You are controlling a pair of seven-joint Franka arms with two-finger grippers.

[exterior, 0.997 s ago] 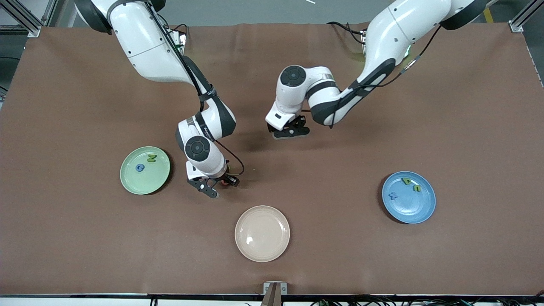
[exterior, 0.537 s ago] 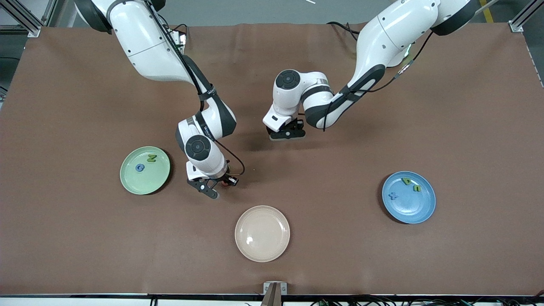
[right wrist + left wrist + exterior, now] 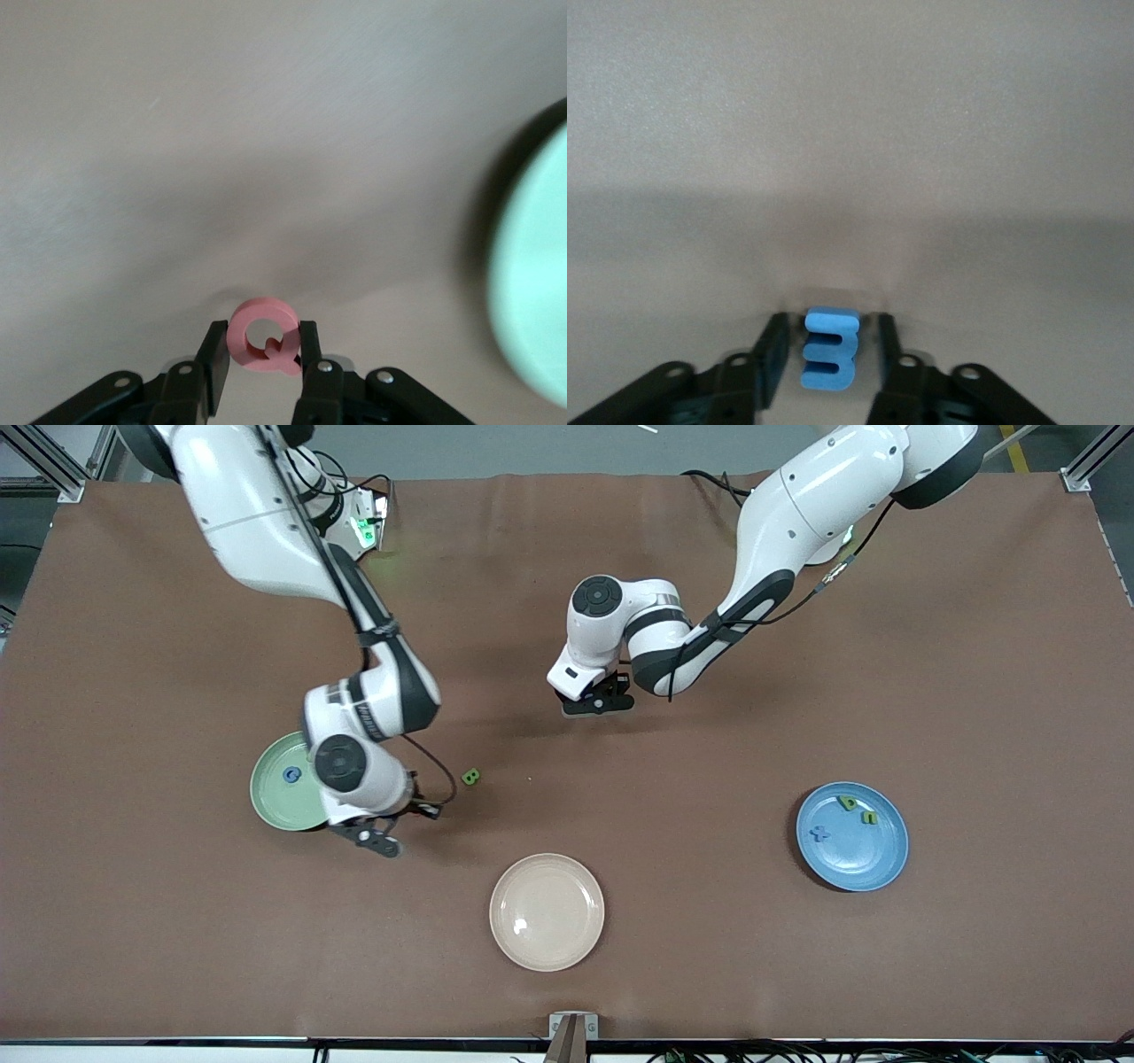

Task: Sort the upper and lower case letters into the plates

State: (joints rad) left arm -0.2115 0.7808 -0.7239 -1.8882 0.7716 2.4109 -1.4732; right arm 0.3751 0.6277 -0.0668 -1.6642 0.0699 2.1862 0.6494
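Note:
The red Q, now hanging beside the mint green plate's rim, will be released by my right gripper on the mint green plate (image 3: 329, 766), close to the plate's rim that faces the green B.
My right gripper (image 3: 376, 837) is shut on a red letter Q (image 3: 266, 310) and hangs beside the rim of the pale mint green plate (image 3: 270, 793), on the side toward the table's middle. On that plate a blue G (image 3: 291, 776) shows, and the right arm covers the rest of it. My left gripper (image 3: 601, 701) is down at the table's middle, open, one finger on each side of a blue E (image 3: 830, 350) with small gaps. A green B (image 3: 471, 777) lies on the table between the two grippers. The blue plate (image 3: 864, 864) holds two green letters (image 3: 849, 803) and a blue x (image 3: 820, 833).
A cream-beige plate (image 3: 547, 911) with nothing on it sits near the table's front edge, between the mint and blue plates. The brown mat's edges run along the frame of the front view.
My right gripper has travelled with the red Q toward the mint plate, uncovering the green B. My left gripper's fingers have drawn closer together around the blue E.

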